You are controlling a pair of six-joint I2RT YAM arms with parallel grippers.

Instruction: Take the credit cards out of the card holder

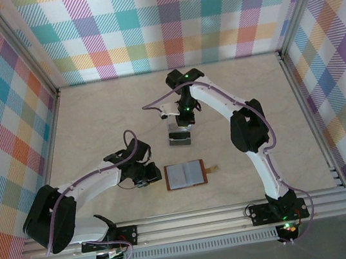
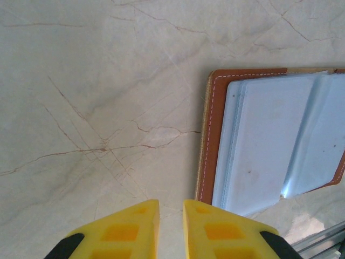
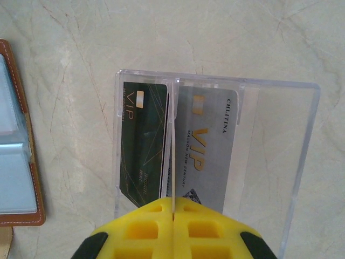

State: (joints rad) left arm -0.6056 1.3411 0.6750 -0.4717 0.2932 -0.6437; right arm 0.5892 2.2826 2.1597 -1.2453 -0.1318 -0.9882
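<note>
The robot's right gripper should release the thin credit card in the clear stand's middle slot point(image 1: 179, 129) point(image 3: 223, 156), up against the silver card.
The card holder point(image 1: 185, 174) lies open and flat on the table, with a brown leather rim point(image 2: 207, 140) and grey pockets inside. Its edge also shows in the right wrist view point(image 3: 24, 162). My left gripper point(image 2: 171, 202) hovers just left of it point(image 1: 152, 175), slightly open and holding nothing. My right gripper point(image 3: 173, 200) is shut on a thin credit card point(image 3: 173, 162) seen edge-on, above a clear stand point(image 3: 269, 140). A dark green card point(image 3: 143, 145) and a silver card point(image 3: 207, 151) lie in the stand. From above, the right gripper point(image 1: 183, 121) hangs over the stand point(image 1: 180, 139).
The marble-patterned table point(image 1: 94, 122) is walled by plaid panels on three sides. An aluminium rail point(image 1: 193, 221) runs along the near edge. The wallet's small snap tab point(image 1: 213, 169) sticks out to its right.
</note>
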